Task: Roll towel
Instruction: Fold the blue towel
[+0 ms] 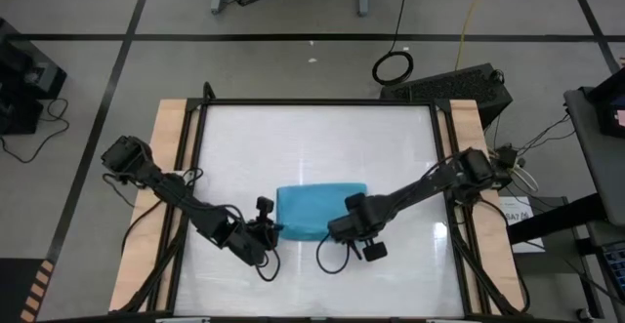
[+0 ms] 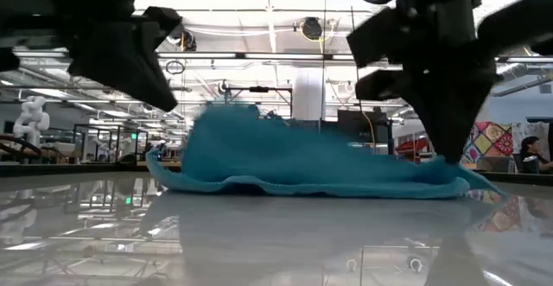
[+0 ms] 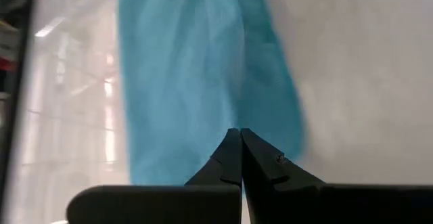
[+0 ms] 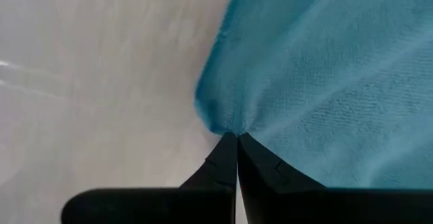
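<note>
The towel's raised side is pinched by my left gripper, in from the towel's near corner, so that gripper should open and grab the towel's near corner [image 3: 293,148] before both grippers lift.
The turquoise towel [image 1: 318,206] lies in the middle of the white table, bunched and partly raised; in the low view [image 2: 311,161] it stands higher at one side. My left gripper [image 1: 276,229] is shut above the towel's near left end, holding nothing, and its shut fingertips [image 3: 237,137] show over the cloth. My right gripper [image 1: 340,229] is shut on a corner of the towel, holding it, near its near edge, low at the table [image 2: 453,158]. My left gripper is shut with its tips above the towel's near left end [image 3: 223,119], clear of the cloth, coming in slanting from the table's left. The cloth beyond it is raised off the table [image 2: 216,117]. My right gripper pinches a corner of the towel [image 4: 226,124] between its two fingertips, pointing almost straight down. The cloth puckers toward the tips. That corner is low at the table [image 2: 471,181], and the rest spreads away from the fingers.
The white table top [image 1: 312,138] has bare room on the far side and to both sides of the towel. Wooden side rails [image 1: 168,167] and a black frame border it. Loose cables [image 1: 332,260] hang from the grippers near the front.
</note>
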Tool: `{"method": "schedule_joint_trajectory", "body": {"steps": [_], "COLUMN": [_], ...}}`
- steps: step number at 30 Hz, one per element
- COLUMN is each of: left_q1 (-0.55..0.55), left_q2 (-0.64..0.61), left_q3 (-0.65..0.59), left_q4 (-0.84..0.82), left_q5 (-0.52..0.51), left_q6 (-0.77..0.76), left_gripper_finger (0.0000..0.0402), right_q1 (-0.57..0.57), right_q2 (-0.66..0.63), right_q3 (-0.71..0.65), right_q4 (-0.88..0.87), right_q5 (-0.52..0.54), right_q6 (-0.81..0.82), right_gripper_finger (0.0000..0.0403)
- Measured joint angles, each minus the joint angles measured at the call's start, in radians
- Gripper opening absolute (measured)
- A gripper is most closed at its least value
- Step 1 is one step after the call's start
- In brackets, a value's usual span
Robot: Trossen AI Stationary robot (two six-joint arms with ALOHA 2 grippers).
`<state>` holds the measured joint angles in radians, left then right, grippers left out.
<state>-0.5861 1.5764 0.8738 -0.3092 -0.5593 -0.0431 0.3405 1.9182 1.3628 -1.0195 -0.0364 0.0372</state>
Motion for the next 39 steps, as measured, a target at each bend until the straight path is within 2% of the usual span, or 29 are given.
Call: {"method": "schedule_joint_trajectory", "body": {"steps": [7, 14, 21, 26, 32, 39], "left_q1": [-0.006, -0.010, -0.019, -0.019, -0.005, 0.048], "left_q2": [0.075, 0.096, 0.100, 0.100, 0.131, 0.206], "left_q3": [0.000, -0.001, -0.001, -0.001, 0.000, 0.000], "left_q4": [-0.026, 0.008, 0.067, 0.112, 0.238, 0.295], "left_q5": [0.037, 0.036, 0.035, 0.069, 0.191, 0.191], "left_q6": [-0.035, -0.056, -0.029, -0.022, 0.031, 0.023], "left_gripper_finger": [0.0000, 0.0008, 0.0061, 0.0114, 0.0160, 0.0167], "right_q1": [0.018, 0.043, 0.048, 0.048, 0.049, 0.049], "right_q2": [0.021, 0.021, 0.021, 0.021, 0.021, 0.021], "right_q3": [0.000, 0.000, 0.000, 0.000, 0.000, 0.000], "right_q4": [0.033, 0.049, 0.024, -0.011, -0.071, -0.048], "right_q5": [0.000, 0.003, 0.009, 0.009, 0.014, 0.014], "right_q6": [0.000, -0.008, -0.008, 0.007, 0.048, 0.082], "right_gripper_finger": [0.0006, 0.0061, 0.0138, 0.0174, 0.0182, 0.0182]}}
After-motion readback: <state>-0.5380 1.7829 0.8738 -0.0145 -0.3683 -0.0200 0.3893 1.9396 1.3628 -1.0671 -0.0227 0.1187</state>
